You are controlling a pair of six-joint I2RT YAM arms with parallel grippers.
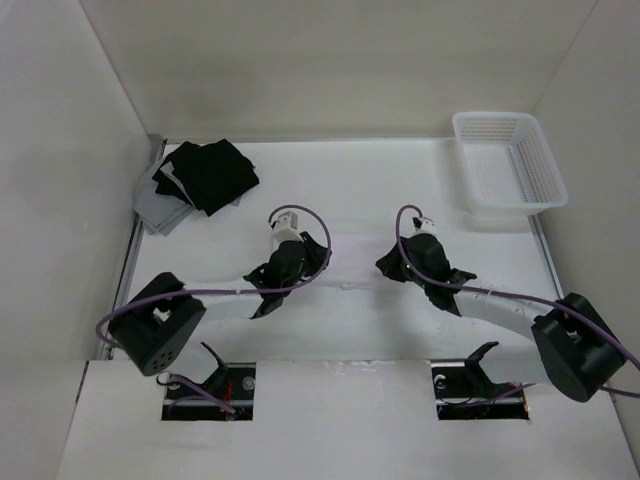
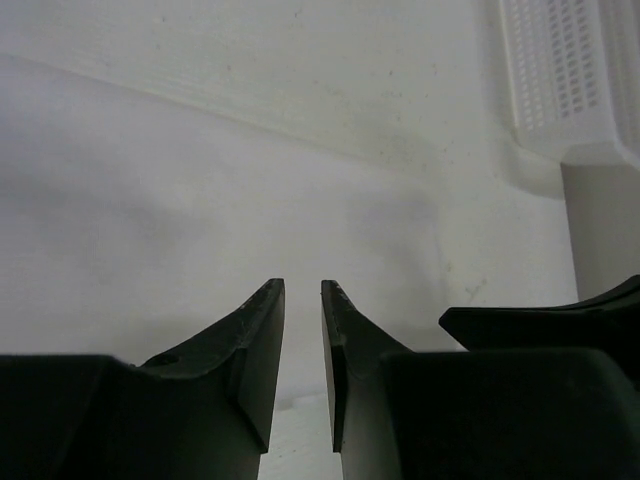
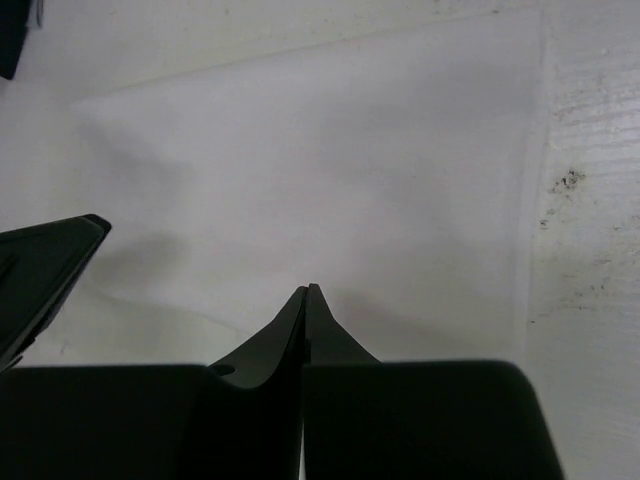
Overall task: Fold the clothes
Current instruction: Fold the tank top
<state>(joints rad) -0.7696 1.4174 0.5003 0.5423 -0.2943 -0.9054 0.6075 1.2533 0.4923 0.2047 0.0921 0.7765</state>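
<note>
Next, I open my right gripper, which is shut above the white garment's smooth top, inward of its edge, and take the garment's short end (image 3: 526, 290) to fold it across.
The clothes (image 1: 352, 228) are a thin white garment spread flat across the white table, hard to tell from it; a low crease runs between the two arms. My left gripper (image 1: 300, 262) hovers over its left half. In the left wrist view the left gripper (image 2: 302, 285) is open by a narrow gap, with nothing in it and the clothes (image 2: 180, 220) smooth beneath. My right gripper (image 1: 410, 265) is over the right half. In the right wrist view the right gripper (image 3: 308, 288) is shut tip to tip, no fabric showing between the fingers, above the clothes (image 3: 320, 170).
A white plastic basket (image 1: 505, 160) stands at the back right, and also shows in the left wrist view (image 2: 570, 70). Folded black garments (image 1: 205, 172) lie on a grey cloth (image 1: 160, 212) at the back left. White walls close in the table on three sides.
</note>
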